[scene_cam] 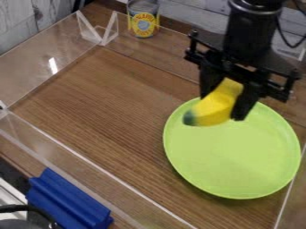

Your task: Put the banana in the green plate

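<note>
The robot's gripper needs to release the banana on the near half of the green plate (235, 172), slightly inside the plate's rim.
My black gripper (231, 97) hangs over the upper part of the green plate (239, 161), pointing straight down, shut on the banana (212, 107). The small yellow banana sticks out to the lower left of the fingers, its greenish tip (191, 114) lowest, and it is held in the air above the plate's surface. The large round lime-green plate lies flat on the wooden table at the right.
Clear plastic walls (48, 63) fence the wooden table. A yellow-labelled can (143, 21) stands at the back edge. A blue block (66, 204) sits outside the front wall at lower left.
</note>
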Robot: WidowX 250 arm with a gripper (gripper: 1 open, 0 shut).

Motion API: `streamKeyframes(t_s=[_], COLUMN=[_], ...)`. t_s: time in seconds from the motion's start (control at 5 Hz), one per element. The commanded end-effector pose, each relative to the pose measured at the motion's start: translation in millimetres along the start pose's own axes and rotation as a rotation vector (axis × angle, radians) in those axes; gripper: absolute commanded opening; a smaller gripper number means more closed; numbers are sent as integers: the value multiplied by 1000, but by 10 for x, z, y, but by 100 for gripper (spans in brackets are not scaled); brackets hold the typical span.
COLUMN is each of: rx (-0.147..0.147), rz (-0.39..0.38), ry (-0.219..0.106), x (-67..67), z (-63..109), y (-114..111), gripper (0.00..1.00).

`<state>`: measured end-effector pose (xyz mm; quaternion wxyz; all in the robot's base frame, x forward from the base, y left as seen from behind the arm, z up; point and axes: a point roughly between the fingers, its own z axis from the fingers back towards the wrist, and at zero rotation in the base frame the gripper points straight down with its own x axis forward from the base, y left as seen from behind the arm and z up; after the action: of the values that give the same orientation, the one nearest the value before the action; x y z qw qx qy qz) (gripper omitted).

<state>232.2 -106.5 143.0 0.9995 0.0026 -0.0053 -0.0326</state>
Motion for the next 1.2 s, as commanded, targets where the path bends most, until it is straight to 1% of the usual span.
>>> streamKeyframes(t_s=[0.0,0.2,0.4,0.6,0.8,1.0], rx=[-6,-7,-15,-24,-44,-69], rz=[15,15,21,13,3,-9], ry=[-33,-37,-49,-75,-90,-96], x=[-52,-105,-114,-65,6,46], z=[10,-137,-274,-383,-425,-451], y=[-92,-136,-160,-122,-57,4], gripper=[0,0,0,0,0,0])
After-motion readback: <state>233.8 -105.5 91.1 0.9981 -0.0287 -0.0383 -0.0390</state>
